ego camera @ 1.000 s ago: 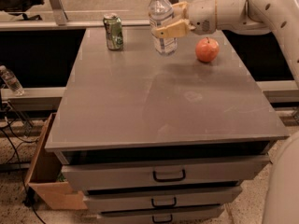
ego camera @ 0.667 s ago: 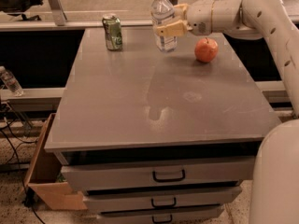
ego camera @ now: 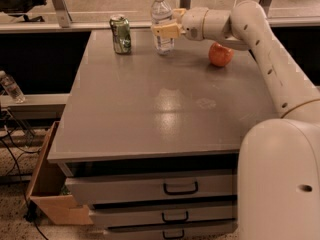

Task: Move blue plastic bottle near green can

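Next, my gripper lets go of the blue plastic bottle on the grey table (ego camera: pixel 142 50), close against the side of the green can that faces the apple.
The plastic bottle (ego camera: pixel 161 23), clear with a white cap, is upright at the far middle of the grey table (ego camera: pixel 165 104). My gripper (ego camera: pixel 166 30) reaches in from the right and is shut on the bottle's middle, hiding most of its label. The green can (ego camera: pixel 120 34) stands upright to the bottle's left, about a can's width of bare table between them. The bottle's base looks to be on or just above the tabletop.
A red-orange apple (ego camera: pixel 221 54) sits on the table right of the bottle, under my arm (ego camera: pixel 260 39). A small clear bottle (ego camera: pixel 11 87) stands on a ledge at the left. Drawers (ego camera: pixel 180 188) are below the table front; a cardboard box (ego camera: pixel 47 194) stands at lower left.
My gripper has carried the bottle leftward and a little farther back, closer to the green can and away from the apple.
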Robot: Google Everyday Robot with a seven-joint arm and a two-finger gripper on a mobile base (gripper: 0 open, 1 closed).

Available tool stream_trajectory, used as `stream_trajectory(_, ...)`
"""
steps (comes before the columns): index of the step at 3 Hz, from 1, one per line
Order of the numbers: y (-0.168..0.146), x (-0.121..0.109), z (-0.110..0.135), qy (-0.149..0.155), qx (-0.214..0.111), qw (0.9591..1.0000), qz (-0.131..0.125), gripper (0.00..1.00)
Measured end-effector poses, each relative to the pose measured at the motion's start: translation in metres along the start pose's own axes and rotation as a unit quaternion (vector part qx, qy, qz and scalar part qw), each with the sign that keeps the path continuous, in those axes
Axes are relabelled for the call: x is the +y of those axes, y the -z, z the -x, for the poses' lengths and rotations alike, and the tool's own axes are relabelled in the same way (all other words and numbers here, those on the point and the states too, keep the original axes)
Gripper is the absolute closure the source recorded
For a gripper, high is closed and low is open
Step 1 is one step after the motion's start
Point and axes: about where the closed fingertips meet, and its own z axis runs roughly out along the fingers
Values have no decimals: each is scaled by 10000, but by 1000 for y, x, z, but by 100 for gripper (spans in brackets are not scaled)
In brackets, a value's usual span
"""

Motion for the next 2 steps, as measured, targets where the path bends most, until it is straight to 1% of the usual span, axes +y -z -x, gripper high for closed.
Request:
stream_trajectory(1,-31,-6,-4,-145,34,9999,-48,100)
stream_trajectory(2,-54,-10,-9,-334,-36,9994,-105,100)
